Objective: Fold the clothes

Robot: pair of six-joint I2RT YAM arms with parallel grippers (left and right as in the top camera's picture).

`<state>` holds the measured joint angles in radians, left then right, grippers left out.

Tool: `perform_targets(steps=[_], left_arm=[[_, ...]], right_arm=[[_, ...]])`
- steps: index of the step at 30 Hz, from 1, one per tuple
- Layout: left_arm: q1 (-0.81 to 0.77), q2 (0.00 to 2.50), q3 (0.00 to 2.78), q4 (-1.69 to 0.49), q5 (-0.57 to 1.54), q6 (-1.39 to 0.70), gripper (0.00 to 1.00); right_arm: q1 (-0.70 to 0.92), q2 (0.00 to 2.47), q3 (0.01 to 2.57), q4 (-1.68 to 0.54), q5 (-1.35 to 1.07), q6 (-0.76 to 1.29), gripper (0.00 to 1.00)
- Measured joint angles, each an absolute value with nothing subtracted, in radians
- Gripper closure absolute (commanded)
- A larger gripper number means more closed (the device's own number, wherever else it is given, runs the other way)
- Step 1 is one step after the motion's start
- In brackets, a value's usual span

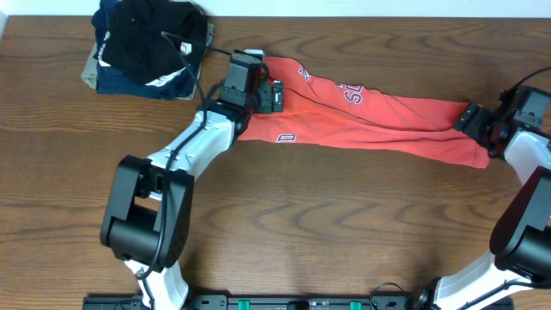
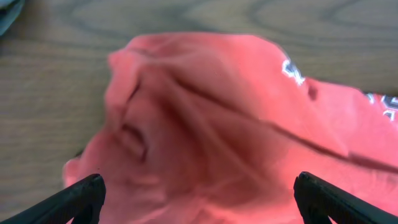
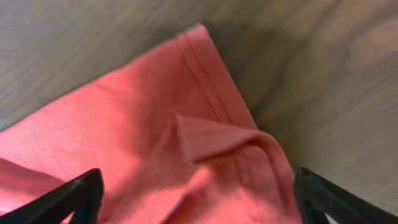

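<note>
The red-orange T-shirt lies stretched out as a long bunched piece of cloth. My right gripper will grab the T-shirt's hemmed end [image 1: 472, 155] and fold it inward over the middle of the T-shirt.
The red-orange T-shirt [image 1: 370, 120] with white lettering lies stretched into a long bunched band across the back of the table. My left gripper [image 1: 274, 95] is over its left end. In the left wrist view its fingers [image 2: 199, 199] are spread wide with wrinkled red cloth [image 2: 205, 124] between them. My right gripper [image 1: 472, 120] is at the shirt's right end. In the right wrist view its fingers [image 3: 199, 199] are spread wide over a hemmed corner with a small fold [image 3: 211, 143].
A pile of folded black, navy and tan garments [image 1: 146, 43] sits at the back left, close to the left arm. Wooden table [image 1: 327, 224] stretches in front of the shirt.
</note>
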<state>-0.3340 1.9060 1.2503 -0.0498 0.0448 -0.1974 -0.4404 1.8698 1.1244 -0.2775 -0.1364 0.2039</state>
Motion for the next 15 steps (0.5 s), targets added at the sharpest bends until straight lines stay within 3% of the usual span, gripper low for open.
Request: perform_targets(steps=[15], left_arm=[[-0.29,1.568,1.254,-0.471,0.045,-0.201,0.02]], right_arm=[[-0.464,1.87,1.121,-0.334,-0.116,0.122,0.01]])
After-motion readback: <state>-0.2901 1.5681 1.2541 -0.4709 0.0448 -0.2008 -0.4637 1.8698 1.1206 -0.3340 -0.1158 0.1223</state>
